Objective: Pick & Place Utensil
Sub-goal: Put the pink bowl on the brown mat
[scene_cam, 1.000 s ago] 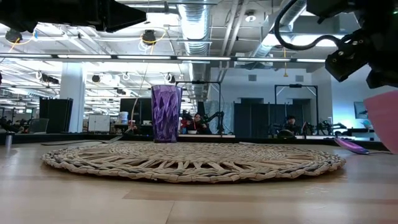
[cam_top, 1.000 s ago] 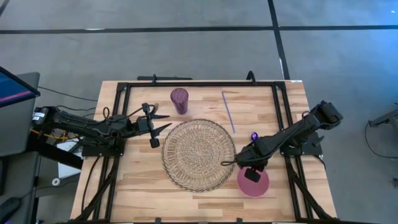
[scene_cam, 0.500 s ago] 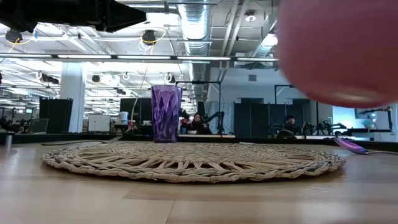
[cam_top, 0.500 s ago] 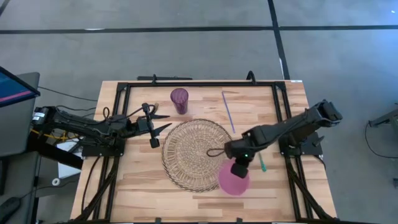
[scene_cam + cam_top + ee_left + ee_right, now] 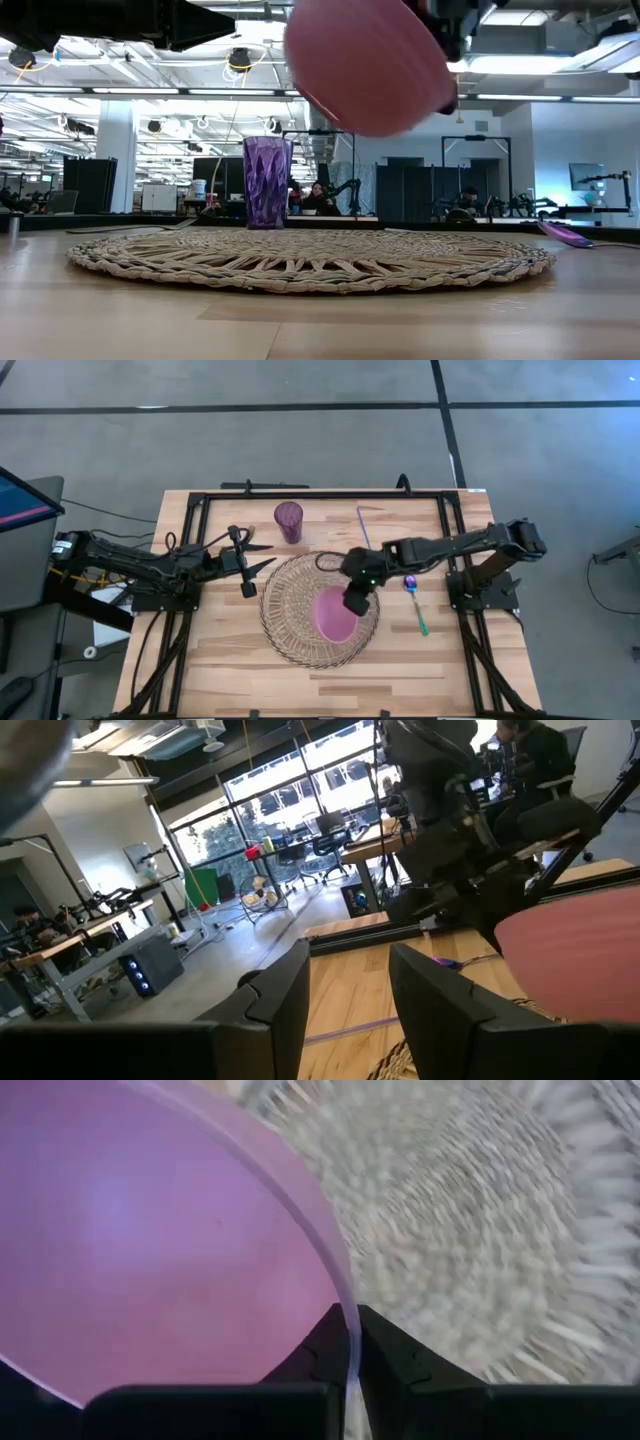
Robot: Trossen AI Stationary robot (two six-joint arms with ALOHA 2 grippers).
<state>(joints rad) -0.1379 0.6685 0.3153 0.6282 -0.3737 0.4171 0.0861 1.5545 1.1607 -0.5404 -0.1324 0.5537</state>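
The robot's right gripper needs to set the pink bowl down on the near half of the round woven mat (image 5: 324, 627). The bowl now hangs tilted above the mat.
A pink bowl (image 5: 333, 616) hangs tilted over a round woven mat (image 5: 295, 605), held by my right gripper (image 5: 352, 600), which is shut on its rim. In the low view the pink bowl is well above the mat (image 5: 300, 262). A spoon with a purple bowl and teal handle (image 5: 416, 603) lies flat on the table right of the mat. A purple cup (image 5: 289, 520) stands upright behind the mat, with a thin purple stick (image 5: 367, 538) beside it. My left gripper (image 5: 265, 556) waits open at the mat's left edge. My right gripper pinches the pink bowl's rim (image 5: 340, 1295) between its two fingers (image 5: 395, 1360), one on the inside face and one on the outside. It reaches in from the table's right side. The pink bowl is lifted clear of the mat and hangs tilted.
Black rails (image 5: 320, 495) frame the wooden table top. The purple cup (image 5: 267, 183) stands just past the mat's far edge. Bare wood shows along the near edge (image 5: 330, 670) and to the right of the mat around the spoon.
My right gripper has carried the pink bowl from the table's near right part, leftward and toward the far edge, and now holds it over the mat's middle. The pink bowl stays lifted and tilted throughout. The spoon has kept its place.
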